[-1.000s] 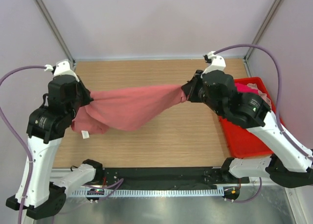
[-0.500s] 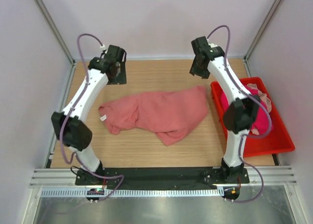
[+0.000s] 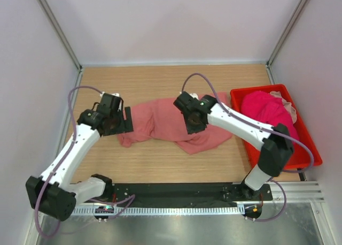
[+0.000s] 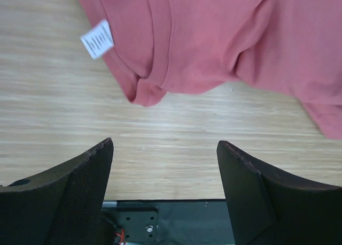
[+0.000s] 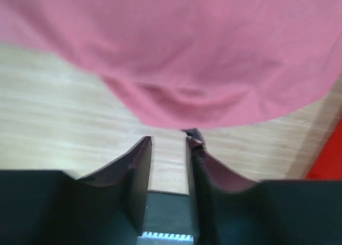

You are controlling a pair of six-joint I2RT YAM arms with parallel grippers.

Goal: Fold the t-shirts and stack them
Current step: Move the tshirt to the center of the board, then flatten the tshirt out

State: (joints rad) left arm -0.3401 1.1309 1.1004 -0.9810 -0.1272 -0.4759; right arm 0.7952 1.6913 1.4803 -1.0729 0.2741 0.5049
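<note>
The small near corner (image 3: 126,144) (image 4: 148,97) of the salmon t-shirt, close to its white label, will be gripped by my left gripper.
A large salmon t-shirt (image 3: 157,122) lies crumpled on the wooden table, spread from left of centre towards the bin. My left gripper (image 3: 118,122) hovers over its left end. In the left wrist view this gripper (image 4: 164,143) stands wide open with only bare wood between the fingers, and the t-shirt (image 4: 240,36) with its white label (image 4: 98,39) lies just beyond the tips. My right gripper (image 3: 191,122) hangs over the shirt's middle. In its wrist view that gripper (image 5: 169,140) shows a narrow gap with nothing in it, close to the shirt's hem (image 5: 203,58).
A red plastic bin (image 3: 256,154) stands at the table's right edge, holding a magenta t-shirt (image 3: 264,110) and a pale pink one (image 3: 286,101). The bin's corner (image 5: 331,159) shows in the right wrist view. The black base rail (image 3: 176,191) runs along the near edge.
A second ago both grippers held the salmon shirt stretched in the air. They let go, it dropped onto the table, the arms came down, then returned over it. The right jaws are now part open.
</note>
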